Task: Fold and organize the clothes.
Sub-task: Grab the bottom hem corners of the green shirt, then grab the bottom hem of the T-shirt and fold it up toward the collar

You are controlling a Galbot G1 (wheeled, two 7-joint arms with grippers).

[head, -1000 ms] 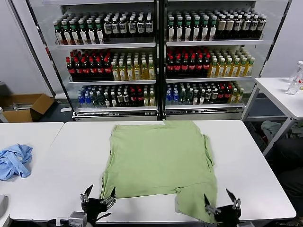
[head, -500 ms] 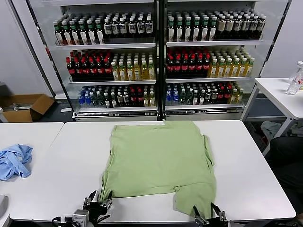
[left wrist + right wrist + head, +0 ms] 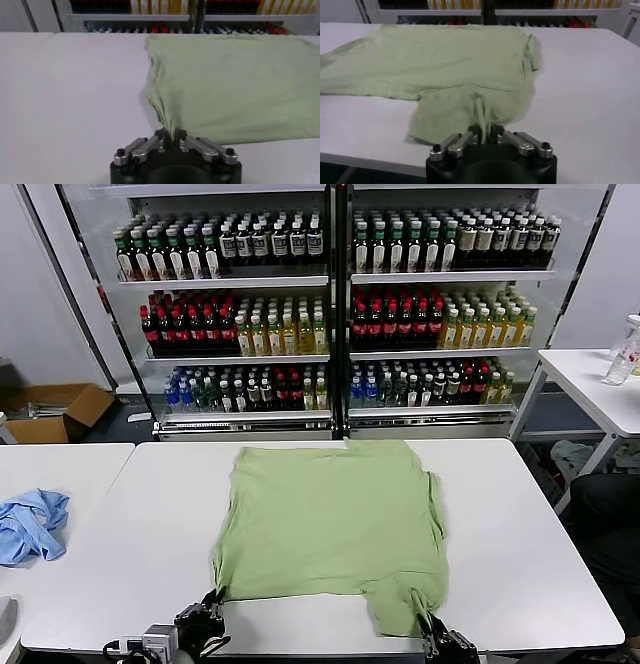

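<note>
Next, my right gripper lets go of the near flap on the shirt's middle, beside the folded sleeve [image 3: 424,508] [image 3: 522,56] along the shirt's side edge.
The light green shirt [image 3: 335,524] lies flat in the middle of the white table [image 3: 130,524], partly folded, one flap hanging toward the near right edge. My left gripper [image 3: 212,606] is shut on the shirt's near left corner; the fabric [image 3: 225,85] bunches up between the fingers of that gripper [image 3: 170,134]. My right gripper [image 3: 432,629] is shut on the near right flap, and the cloth [image 3: 445,75] gathers into a pinch in that gripper [image 3: 486,127]. Both grippers sit at the table's front edge.
A crumpled blue cloth [image 3: 30,522] lies on the neighbouring table to the left. Drink shelves [image 3: 330,304] stand behind the table. Another white table [image 3: 600,384] with bottles stands at the far right. A cardboard box [image 3: 55,409] sits on the floor at left.
Both grippers have moved down onto the shirt's near edge and closed from open onto the fabric. The near corners are now pinched and pulled slightly.
</note>
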